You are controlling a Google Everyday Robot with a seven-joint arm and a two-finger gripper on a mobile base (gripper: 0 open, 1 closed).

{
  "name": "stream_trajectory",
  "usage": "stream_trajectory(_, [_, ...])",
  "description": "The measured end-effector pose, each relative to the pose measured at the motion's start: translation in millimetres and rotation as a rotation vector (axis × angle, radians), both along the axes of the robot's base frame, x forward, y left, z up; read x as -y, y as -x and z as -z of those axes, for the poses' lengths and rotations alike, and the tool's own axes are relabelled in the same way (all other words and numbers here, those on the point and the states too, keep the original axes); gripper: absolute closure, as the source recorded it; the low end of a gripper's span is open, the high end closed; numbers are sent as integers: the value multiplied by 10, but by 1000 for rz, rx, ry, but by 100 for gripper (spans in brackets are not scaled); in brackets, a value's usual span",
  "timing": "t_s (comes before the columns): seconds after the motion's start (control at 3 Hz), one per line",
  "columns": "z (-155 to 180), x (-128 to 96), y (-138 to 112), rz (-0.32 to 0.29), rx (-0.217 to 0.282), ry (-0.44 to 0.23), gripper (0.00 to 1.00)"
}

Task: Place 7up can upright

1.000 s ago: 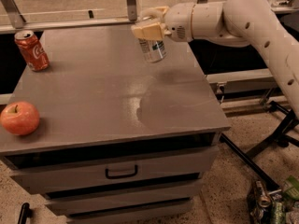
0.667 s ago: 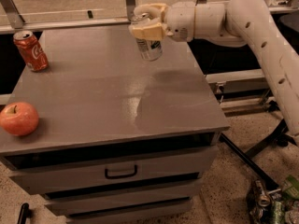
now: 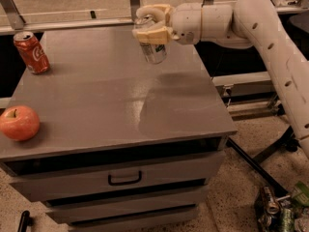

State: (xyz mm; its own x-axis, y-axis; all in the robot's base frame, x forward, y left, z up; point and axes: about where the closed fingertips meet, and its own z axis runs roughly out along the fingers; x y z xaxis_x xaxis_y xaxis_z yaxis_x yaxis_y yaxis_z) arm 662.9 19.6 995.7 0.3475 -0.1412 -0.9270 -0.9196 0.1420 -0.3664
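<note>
The 7up can will go upright on the grey cabinet top, across from the red cola can (image 3: 157, 73), and I will stand it there with my gripper.
The 7up can (image 3: 152, 50) is a small silvery can with green markings and a shiny top. It hangs nearly upright, above the back middle of the grey cabinet top (image 3: 106, 100). My gripper (image 3: 150, 25) is shut on the can's upper part, with cream fingers (image 3: 155, 34) clamped on either side. The white arm (image 3: 251, 18) reaches in from the right. The can's bottom is clear of the surface.
A red cola can (image 3: 31, 52) stands at the back left of the cabinet top. A red apple (image 3: 18, 123) lies at the front left. A drawer handle (image 3: 124, 179) shows below. Several cans (image 3: 282, 211) lie on the floor at the lower right.
My gripper has carried the 7up can a little to the left and back over the cabinet top. The cola can and the apple have not moved.
</note>
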Motion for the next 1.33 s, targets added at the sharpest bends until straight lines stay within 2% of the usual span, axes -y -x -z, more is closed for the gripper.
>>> stream_trajectory(0.33, [114, 86, -25, -61, 34, -87, 100])
stream_trajectory(0.67, [217, 146, -20, -131, 66, -139, 100])
stream_trajectory(1.0, [284, 183, 0, -174, 85, -160, 100])
stream_trajectory(1.33, [352, 212, 14, -179, 104, -168, 86])
